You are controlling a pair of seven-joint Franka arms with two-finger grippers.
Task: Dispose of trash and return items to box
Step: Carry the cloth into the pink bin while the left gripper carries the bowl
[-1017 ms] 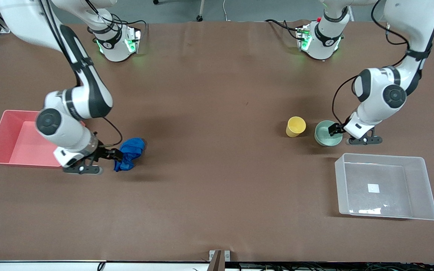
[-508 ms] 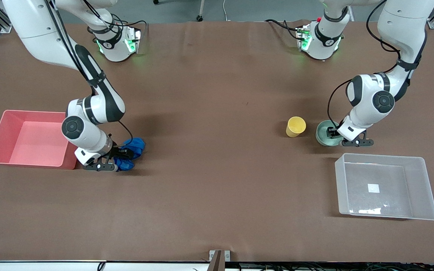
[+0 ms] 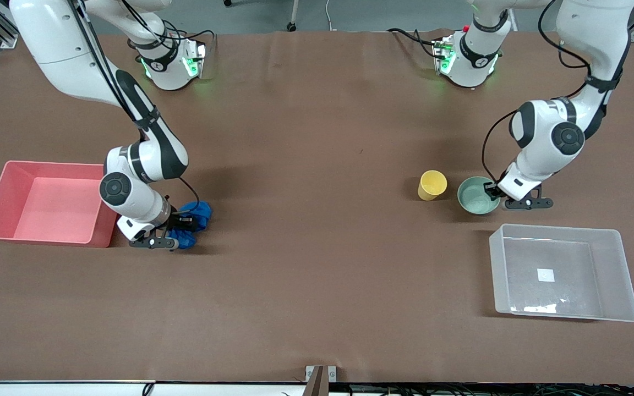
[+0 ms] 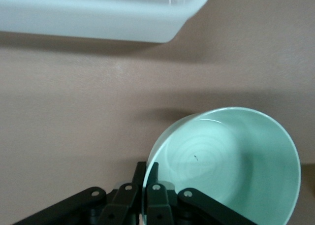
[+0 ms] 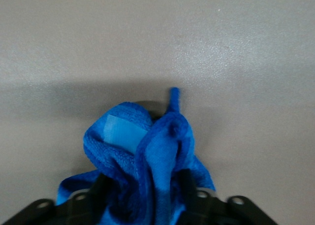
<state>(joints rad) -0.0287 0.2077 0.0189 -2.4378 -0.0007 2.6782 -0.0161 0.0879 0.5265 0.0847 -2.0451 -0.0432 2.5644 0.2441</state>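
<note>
The robot's left gripper needs to release the mint-green bowl in the clear box, partly over the white sticker (image 3: 531, 270).
The blue cloth wad (image 3: 197, 211) lies on the table beside the pink bin. My right gripper (image 3: 180, 227) is down on it. In the right wrist view the fingers stand wide apart on both sides of the cloth (image 5: 142, 146), so the right gripper (image 5: 141, 181) is open around it. The mint-green bowl (image 3: 474, 196) sits beside the yellow cup (image 3: 432, 185), farther from the camera than the clear box (image 3: 564, 318). My left gripper (image 3: 495, 191) is shut on the bowl's rim. In the left wrist view the gripper (image 4: 146, 173) has one finger inside and one outside the bowl (image 4: 231, 156).
The pink bin (image 3: 47, 163) stands at the right arm's end of the table, close to the right gripper. The clear box's corner shows in the left wrist view (image 4: 98, 18). A white sticker (image 3: 545, 275) lies on the box floor.
My right arm has come down and drawn in over the blue cloth, which stays on the table. My left arm has shifted a little, with its gripper still at the bowl's rim.
</note>
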